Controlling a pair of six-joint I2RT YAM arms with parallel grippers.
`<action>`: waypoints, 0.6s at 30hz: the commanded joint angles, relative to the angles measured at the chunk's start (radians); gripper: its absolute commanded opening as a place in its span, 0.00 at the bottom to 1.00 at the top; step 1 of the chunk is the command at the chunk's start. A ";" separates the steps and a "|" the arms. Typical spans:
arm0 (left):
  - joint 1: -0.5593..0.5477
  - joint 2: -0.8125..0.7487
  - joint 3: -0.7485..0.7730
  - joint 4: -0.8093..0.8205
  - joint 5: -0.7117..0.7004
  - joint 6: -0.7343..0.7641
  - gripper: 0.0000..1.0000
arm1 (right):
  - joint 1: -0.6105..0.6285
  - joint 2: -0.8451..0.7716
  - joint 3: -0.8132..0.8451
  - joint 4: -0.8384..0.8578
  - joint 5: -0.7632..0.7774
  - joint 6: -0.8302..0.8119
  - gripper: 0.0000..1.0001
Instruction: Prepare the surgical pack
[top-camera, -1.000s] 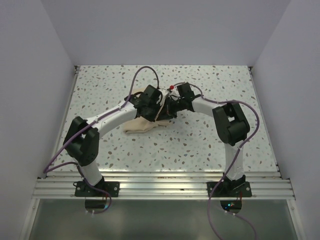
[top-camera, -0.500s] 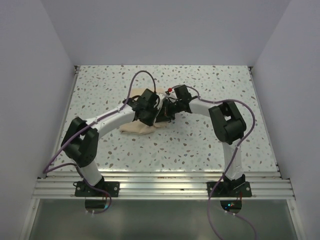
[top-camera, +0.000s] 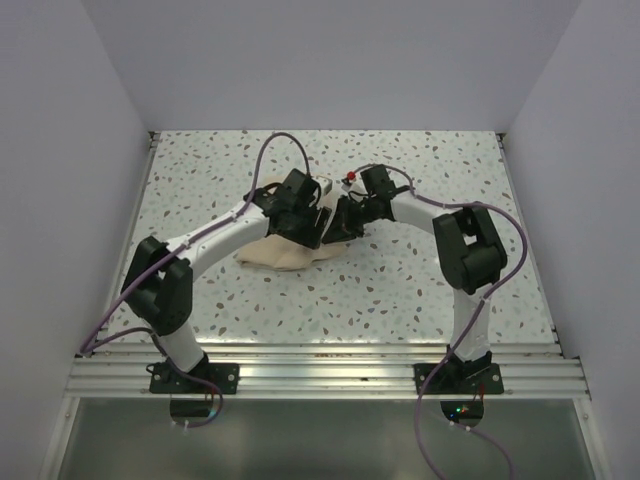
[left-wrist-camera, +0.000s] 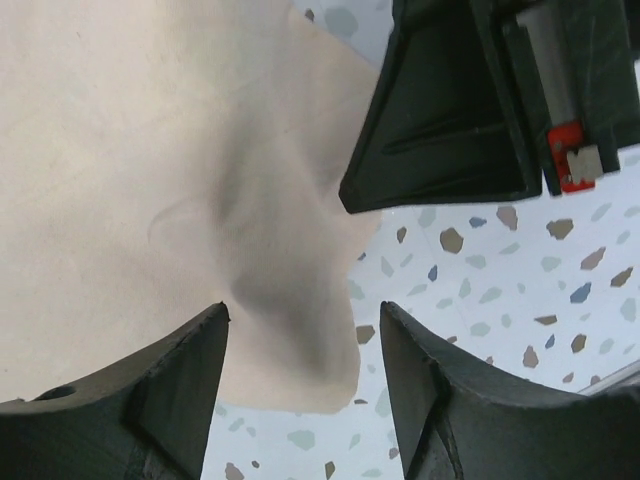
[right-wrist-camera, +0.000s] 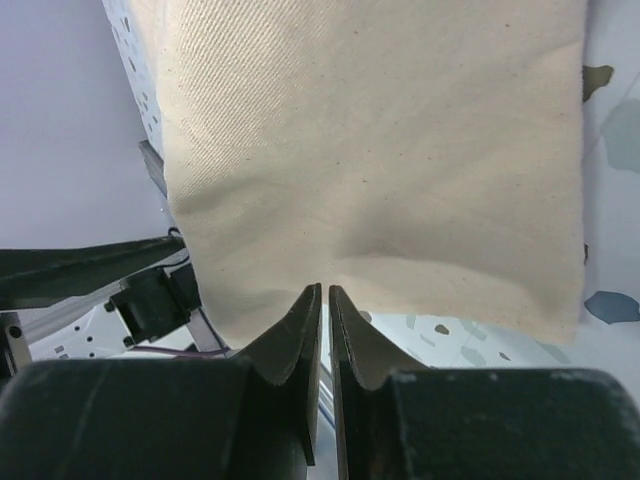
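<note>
The corner of the cloth is rumpled and sticks out toward my right gripper, so my left gripper should pinch the cloth's raised fold (left-wrist-camera: 278, 288) and pull it toward the bar.
The surgical pack shows only as a folded tan cloth (top-camera: 283, 253) lying on the speckled table, left of centre. My left gripper (top-camera: 308, 222) hovers over the cloth's right end. In the left wrist view my left gripper (left-wrist-camera: 303, 318) is open, with a rounded corner of the cloth (left-wrist-camera: 150, 180) lying beneath the gap and nothing pinched. My right gripper (top-camera: 338, 220) faces it from the right. In the right wrist view my right gripper (right-wrist-camera: 324, 290) has its jaws almost together, a thin slit between them, tips at the edge of the cloth (right-wrist-camera: 370, 140). Whatever the cloth wraps is hidden.
The two wrists crowd together over the cloth; the right gripper's black body (left-wrist-camera: 450, 110) fills the left wrist view's upper right. White walls close the table (top-camera: 420, 290) on three sides. An aluminium rail (top-camera: 320, 375) runs along the near edge.
My left gripper has opened wide and let go of the cloth. The cloth now lies lower and flatter on the table. My right jaws have parted by a slit.
</note>
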 joint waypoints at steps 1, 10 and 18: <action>0.000 0.065 0.105 -0.052 -0.063 -0.035 0.66 | -0.010 -0.059 -0.022 -0.013 -0.008 -0.032 0.11; -0.018 0.179 0.170 -0.115 -0.140 -0.049 0.68 | -0.030 -0.088 -0.051 0.017 -0.018 -0.014 0.11; -0.027 0.243 0.234 -0.170 -0.217 -0.058 0.54 | -0.028 -0.076 -0.050 0.031 -0.020 0.000 0.11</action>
